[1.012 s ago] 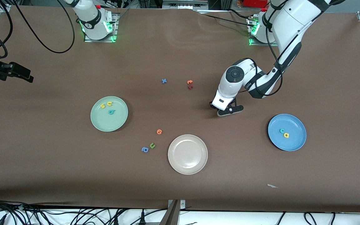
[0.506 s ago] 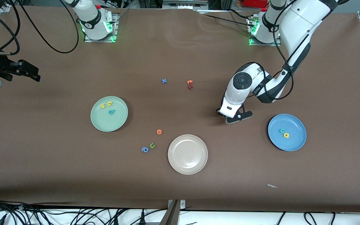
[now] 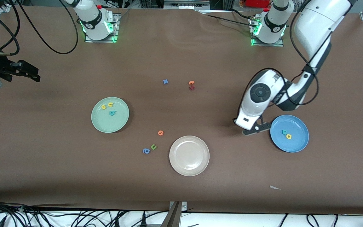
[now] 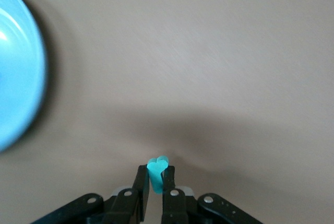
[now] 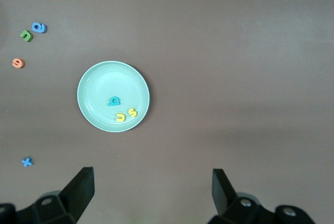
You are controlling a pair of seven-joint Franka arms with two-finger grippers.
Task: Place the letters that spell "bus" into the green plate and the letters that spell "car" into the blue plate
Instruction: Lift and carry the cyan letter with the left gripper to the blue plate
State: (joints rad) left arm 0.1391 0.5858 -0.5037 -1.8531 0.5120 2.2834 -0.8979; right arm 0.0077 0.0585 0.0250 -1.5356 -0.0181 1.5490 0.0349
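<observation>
The robot's left gripper will release the teal r on the blue plate [image 3: 284, 138] next to the yellow a, near the teal c.
My left gripper [image 3: 256, 129] hangs over the table just beside the blue plate [image 3: 297, 142], on the rim's side toward the right arm's end. It is shut on a small teal letter [image 4: 158, 164], pinched upright between its fingertips [image 4: 141, 174]. The blue plate [image 4: 15, 78] holds a teal c [image 3: 284, 132] and a yellow a [image 3: 289, 136]. The green plate [image 3: 118, 124] carries a yellow s [image 3: 103, 107], a yellow u [image 3: 110, 104] and a teal b [image 3: 112, 113]. My right gripper [image 3: 31, 74] waits high at the right arm's end of the table, open and empty, looking down on the green plate [image 5: 91, 80].
A cream-white plate [image 3: 189, 155] sits nearer the camera, mid-table. Loose letters lie about: an orange one [image 3: 160, 132], a green u [image 3: 153, 147], a blue a [image 3: 146, 151], a blue x [image 3: 165, 81], and an orange [image 3: 191, 83] and dark red pair [image 3: 192, 88]. A paper scrap [image 3: 274, 187] lies near the front edge.
My left arm has carried the teal letter from mid-table toward the blue plate. The right gripper shifted slightly, then held still.
</observation>
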